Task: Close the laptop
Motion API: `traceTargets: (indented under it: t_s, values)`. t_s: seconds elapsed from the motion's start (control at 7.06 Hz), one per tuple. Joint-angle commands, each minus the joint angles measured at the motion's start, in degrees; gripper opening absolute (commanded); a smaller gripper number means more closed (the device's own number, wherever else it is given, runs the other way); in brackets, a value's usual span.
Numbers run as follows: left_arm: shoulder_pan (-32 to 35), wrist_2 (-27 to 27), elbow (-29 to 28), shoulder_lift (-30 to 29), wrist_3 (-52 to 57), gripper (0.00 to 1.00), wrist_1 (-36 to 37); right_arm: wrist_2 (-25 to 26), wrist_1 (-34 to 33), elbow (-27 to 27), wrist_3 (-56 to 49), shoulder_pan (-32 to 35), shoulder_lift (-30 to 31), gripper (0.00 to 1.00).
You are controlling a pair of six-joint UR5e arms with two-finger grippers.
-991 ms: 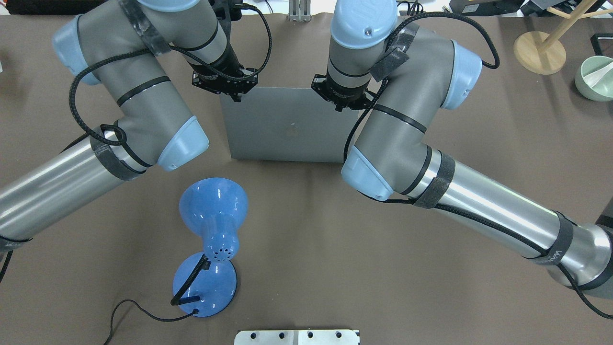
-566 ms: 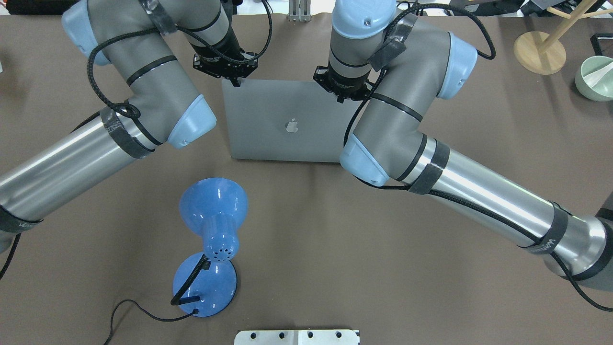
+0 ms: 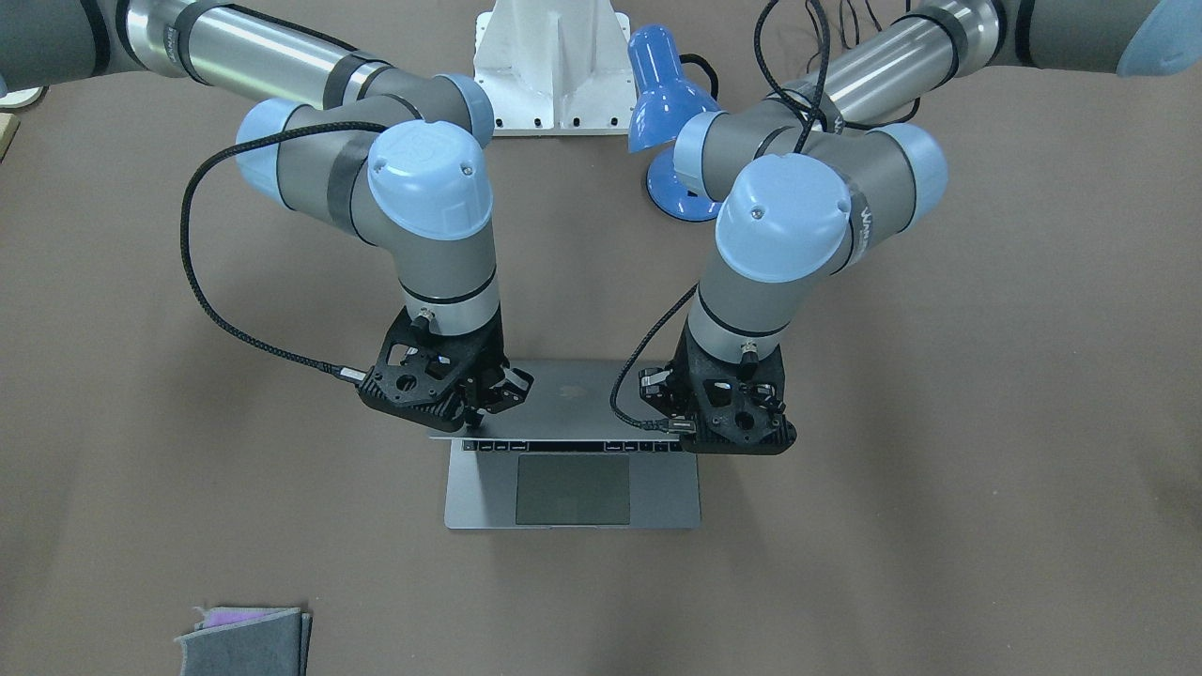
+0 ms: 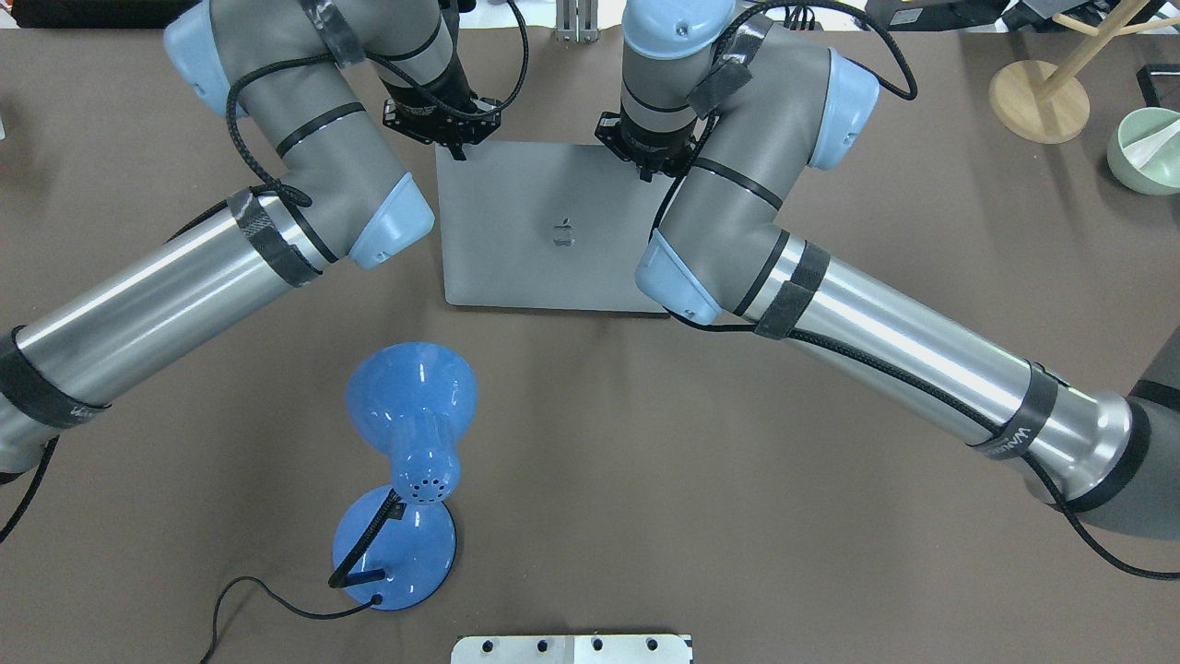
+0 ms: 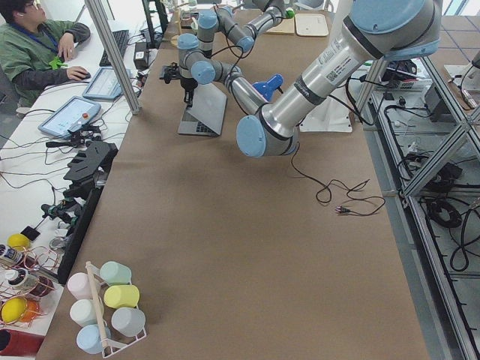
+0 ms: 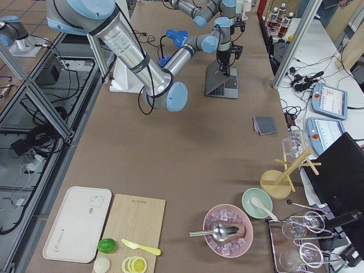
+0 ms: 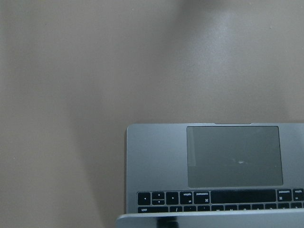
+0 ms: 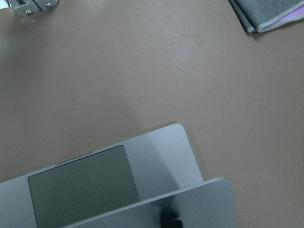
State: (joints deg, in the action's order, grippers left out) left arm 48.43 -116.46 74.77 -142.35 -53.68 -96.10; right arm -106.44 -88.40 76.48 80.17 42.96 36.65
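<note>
The robot's left gripper needs to release the laptop's lid, now tilted low over the keyboard, flat over the keyboard (image 3: 575, 445) (image 7: 243, 196), with the lid's edge down past the trackpad.
The silver-grey laptop (image 4: 553, 231) stands partly open at the table's far middle, its lid with the dark apple logo tilted low over the keyboard. In the front view its base and trackpad (image 3: 573, 488) show below the lid's edge. My left gripper (image 4: 456, 148) rests on the lid's top left corner and looks shut. My right gripper (image 4: 653, 166) rests on the top right corner and looks shut. The left wrist view shows the trackpad (image 7: 232, 156) and the lid's edge (image 7: 209, 221). The right wrist view shows the laptop's corner (image 8: 175, 152).
A blue desk lamp (image 4: 410, 443) with a black cord lies in front of the laptop, near the robot. A folded grey cloth lies at the table's far edge. A green bowl (image 4: 1143, 152) and a wooden stand (image 4: 1040, 100) sit far right.
The lid has swung further down over the keyboard. Both grippers have moved away from the robot with the lid's top edge.
</note>
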Motion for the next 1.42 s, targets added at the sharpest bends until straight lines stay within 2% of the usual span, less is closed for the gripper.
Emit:
traceTargets:
  t_s: [0.0, 0.85, 1.27]
  values:
    - [0.0, 0.6, -5.7, -1.7, 0.1, 0.0, -3.9, 0.0, 5.1, -7.0, -0.1, 0.8, -2.0, 0.0]
    - [-2.5, 8.4, -19.6, -4.0, 0.3, 0.0, -14.1, 0.3, 15.2, -19.2, 0.0, 0.5, -4.0, 0.0]
    - [-4.1, 10.3, -20.7, -4.0, 0.3, 0.0, -14.8, 0.4, 16.8, -20.9, -0.1, 0.0, -4.0, 0.0]
